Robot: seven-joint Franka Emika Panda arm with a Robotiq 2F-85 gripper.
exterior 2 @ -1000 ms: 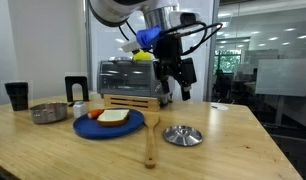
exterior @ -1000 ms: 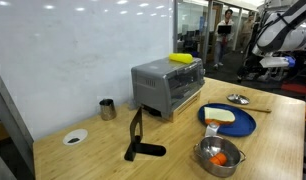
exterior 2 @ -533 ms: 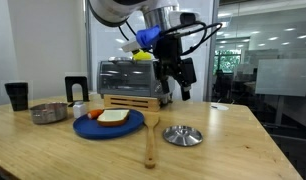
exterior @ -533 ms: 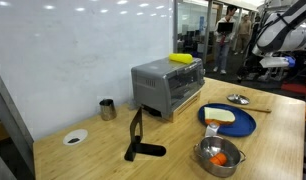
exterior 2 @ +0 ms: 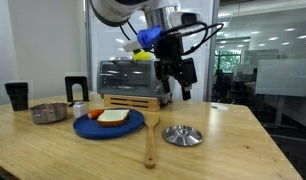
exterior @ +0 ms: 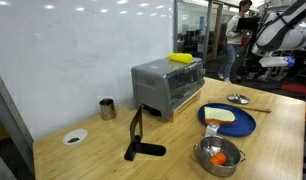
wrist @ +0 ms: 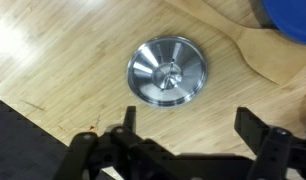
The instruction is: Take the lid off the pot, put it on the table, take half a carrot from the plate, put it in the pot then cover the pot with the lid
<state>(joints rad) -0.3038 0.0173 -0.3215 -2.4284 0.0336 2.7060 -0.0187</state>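
The pot with the half carrot still needs the lid, so the gripper needs to next go to the knob on top [exterior: 239, 97] [wrist: 168, 74] and close there.
The lid [wrist: 167, 70] lies flat on the table [wrist: 53, 70] with its knob up, and it also shows in both exterior views [exterior 2: 182, 134] [exterior: 237, 98]. My gripper [wrist: 190, 125] hangs open above the wood just beside the lid, with nothing between its fingers [wrist: 255, 126]. In an exterior view the gripper [exterior 2: 175, 97] hovers well above the lid, a little to its left. The pot [exterior: 219, 156] stands uncovered with the half carrot [exterior: 219, 158] inside; it also shows as the pot [exterior 2: 50, 112] at the far left. Between pot and lid, the blue plate [exterior 2: 108, 124] holds a pale slice [exterior 2: 113, 116].
A wooden spatula [exterior 2: 150, 140] lies between the plate and the lid. A toaster oven [exterior: 168, 85] stands behind. A dark cup [exterior: 107, 108], a white cable-hole cover [exterior: 75, 137] and a black stand [exterior: 138, 140] sit further along the table.
The arm, the lid and the pot hold still. Only a person behind the glass has walked to the right.
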